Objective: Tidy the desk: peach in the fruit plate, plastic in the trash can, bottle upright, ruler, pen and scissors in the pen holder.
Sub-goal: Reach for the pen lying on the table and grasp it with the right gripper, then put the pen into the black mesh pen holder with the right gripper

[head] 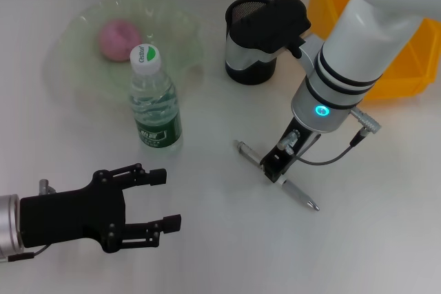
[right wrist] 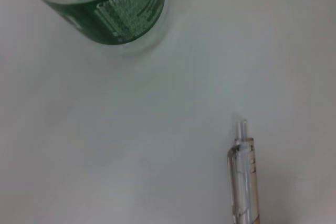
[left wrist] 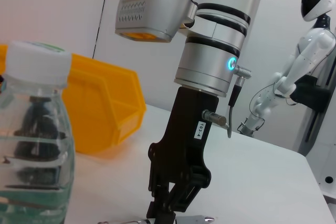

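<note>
Next, my right gripper lets go of the clear pen inside the black mesh pen holder [head: 259, 18], between the fruit plate and the yellow bin.
A pink peach [head: 119, 38] lies in the pale green fruit plate [head: 76, 60] at the back left. In front of the plate a water bottle [head: 155, 101] [left wrist: 31, 145] [right wrist: 113, 9] stands upright. A clear pen [head: 300, 195] [left wrist: 199, 217] [right wrist: 242, 182] lies flat on the table, right of centre. My right gripper [head: 274, 169] [left wrist: 167, 214] is down on its middle, shut on it. The black mesh pen holder [head: 249, 39] stands behind, partly covered by my right arm. My left gripper [head: 167, 199] rests open and empty at the front left. Ruler, scissors and plastic are out of view.
A yellow bin [head: 406, 67] [left wrist: 105, 103] stands at the back right, behind my right arm. A white humanoid robot [left wrist: 304, 61] stands off the table in the background. White tabletop [head: 220, 253] lies between my two grippers.
</note>
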You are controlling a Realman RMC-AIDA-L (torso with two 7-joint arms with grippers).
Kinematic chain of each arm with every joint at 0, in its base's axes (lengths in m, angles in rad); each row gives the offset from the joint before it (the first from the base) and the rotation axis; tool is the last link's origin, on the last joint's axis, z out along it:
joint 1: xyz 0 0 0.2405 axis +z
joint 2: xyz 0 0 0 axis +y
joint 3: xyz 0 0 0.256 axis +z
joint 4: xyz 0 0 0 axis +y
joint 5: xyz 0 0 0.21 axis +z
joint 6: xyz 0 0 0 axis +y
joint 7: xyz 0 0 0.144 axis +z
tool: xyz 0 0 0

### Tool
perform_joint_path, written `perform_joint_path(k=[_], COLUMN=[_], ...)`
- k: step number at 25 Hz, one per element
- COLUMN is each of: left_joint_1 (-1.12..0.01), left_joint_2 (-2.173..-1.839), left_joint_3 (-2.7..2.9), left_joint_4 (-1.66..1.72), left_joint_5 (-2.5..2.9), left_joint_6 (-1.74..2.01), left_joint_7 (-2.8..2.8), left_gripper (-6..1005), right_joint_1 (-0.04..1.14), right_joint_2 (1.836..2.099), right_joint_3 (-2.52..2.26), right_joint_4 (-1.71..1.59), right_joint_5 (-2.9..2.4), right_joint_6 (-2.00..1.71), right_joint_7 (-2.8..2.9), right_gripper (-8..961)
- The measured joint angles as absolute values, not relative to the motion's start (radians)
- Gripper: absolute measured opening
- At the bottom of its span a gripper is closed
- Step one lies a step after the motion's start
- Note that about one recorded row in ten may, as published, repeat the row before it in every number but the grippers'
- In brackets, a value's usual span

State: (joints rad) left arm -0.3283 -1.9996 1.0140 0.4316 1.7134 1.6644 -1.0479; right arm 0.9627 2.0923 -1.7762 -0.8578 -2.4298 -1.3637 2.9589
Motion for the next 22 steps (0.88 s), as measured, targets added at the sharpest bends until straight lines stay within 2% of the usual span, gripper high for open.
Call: perform_joint_path(k=[5,9,12,15,19,22], left_joint_1=[-0.325,-0.325,-0.32,-0.322,-0.326,-0.328], left_joint_2=[-2.0,-2.0,-1.998,-1.998,-2.001,-2.003], left_joint_3=[1.012,1.012,1.011,1.006,0.989,0.987], left_joint_4=[0.434,0.434,0.437,0.436,0.432,0.432], left_joint_5=[1.713,1.713,1.707,1.707,1.707,1.708], left_joint_6=[1.666,1.666,1.674,1.675,1.675,1.675], left_joint_7=[-1.048,-1.048,-1.05,-1.058,-1.061,-1.062], left_gripper=[832,832,832,832,832,832], right_joint_1=[0.953,0.877,0.763,0.58,0.503,0.424], right_joint_2=[2.092,2.085,2.08,2.087,2.085,2.083], right_joint_3=[-1.778,-1.764,-1.679,-1.426,-1.305,-1.175], right_joint_4=[-0.877,-0.99,-1.125,-1.253,-1.245,-1.161], right_joint_5=[-2.43,-2.435,-2.45,-2.362,-2.179,-1.874], right_joint_6=[-1.367,-1.374,-1.372,-1.34,-1.301,-1.268], right_joint_7=[2.959,2.953,2.898,2.656,2.461,2.112], right_gripper=[129,134,137,140,144,147])
